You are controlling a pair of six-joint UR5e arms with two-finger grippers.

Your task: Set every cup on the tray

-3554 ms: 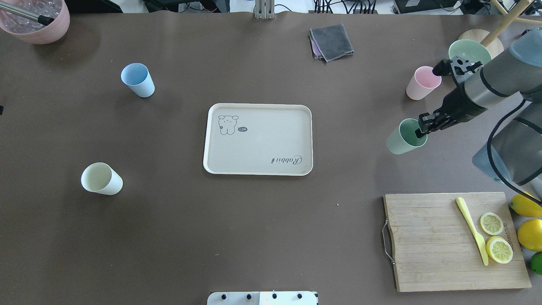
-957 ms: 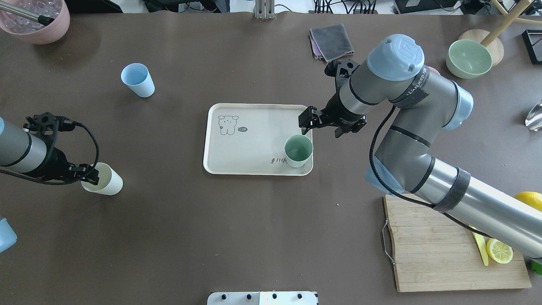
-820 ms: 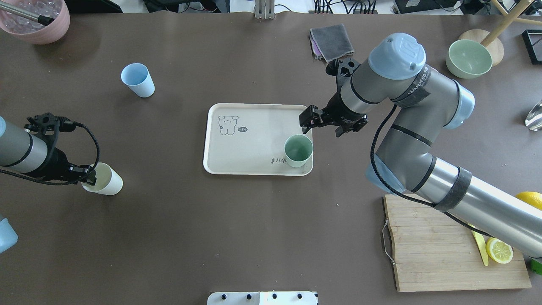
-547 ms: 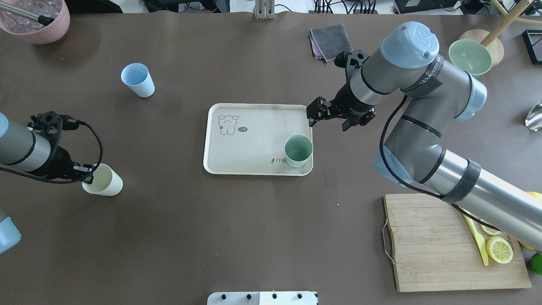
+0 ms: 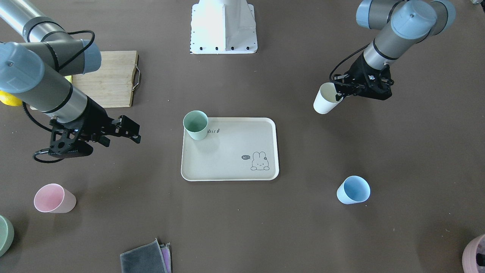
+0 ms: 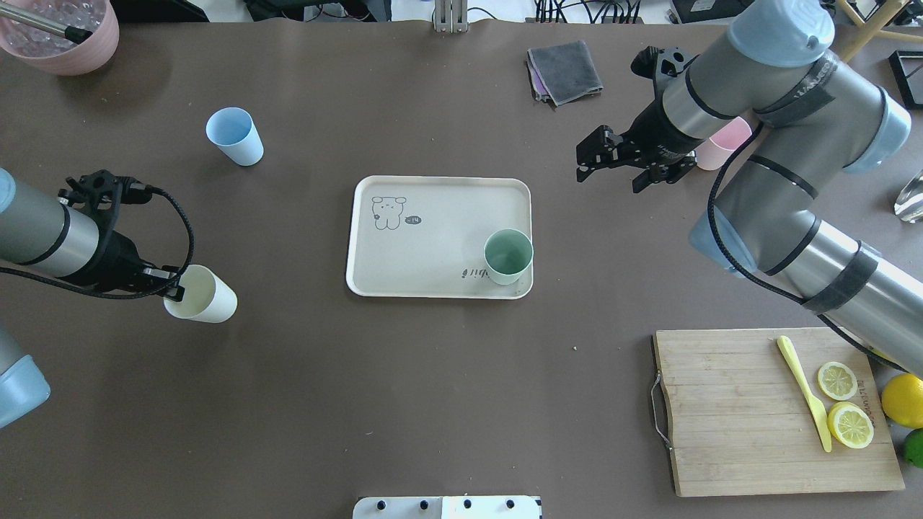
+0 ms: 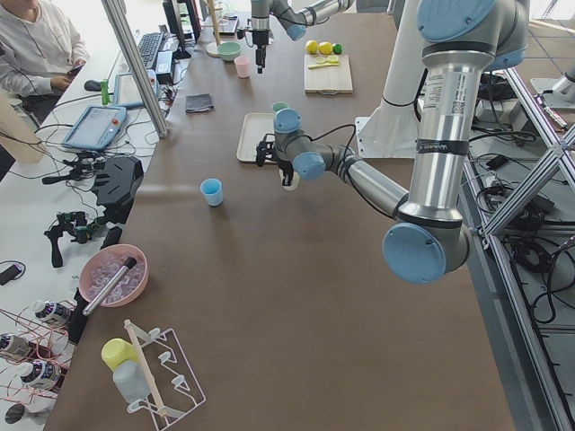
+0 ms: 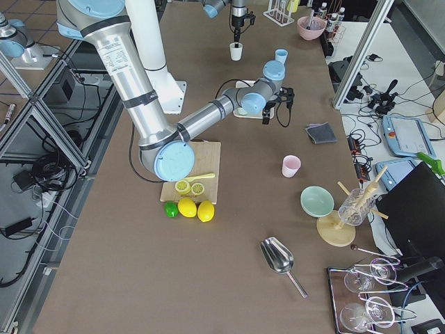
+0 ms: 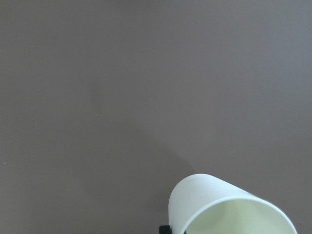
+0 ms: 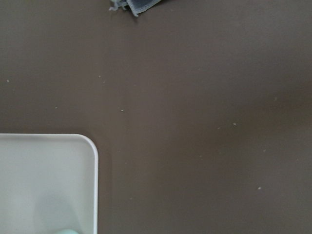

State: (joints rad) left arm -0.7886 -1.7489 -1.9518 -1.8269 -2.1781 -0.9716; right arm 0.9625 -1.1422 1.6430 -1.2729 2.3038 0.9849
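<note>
My left gripper is going to set the cream-white cup down on the beige tray point(image 5: 245, 139), between the mint green cup and bunny drawing.
The beige tray point(image 6: 433, 216) lies mid-table with the mint green cup point(image 6: 508, 256) upright in its near right corner. My left gripper point(image 6: 173, 288) is shut on the rim of the cream-white cup point(image 6: 203, 303), holding it upright left of the tray; the cup also shows in the left wrist view point(image 9: 229, 209). My right gripper point(image 6: 613, 169) is open and empty, above the table beyond the tray's far right corner. The pink cup point(image 6: 725, 137) stands behind my right arm, partly hidden. The light blue cup point(image 6: 234, 135) stands at the far left.
A wooden cutting board point(image 6: 728, 418) with a yellow knife and lemon slices lies near right, with whole lemons beside it. A grey cloth point(image 6: 566, 71) lies at the far middle. A pink bowl point(image 6: 65, 36) sits in the far left corner. A green bowl point(image 5: 4, 235) stands past the pink cup.
My right gripper, which had carried the mint cup to the tray, has drawn back up and right from it. My left gripper has shifted the cream-white cup right, toward the tray.
</note>
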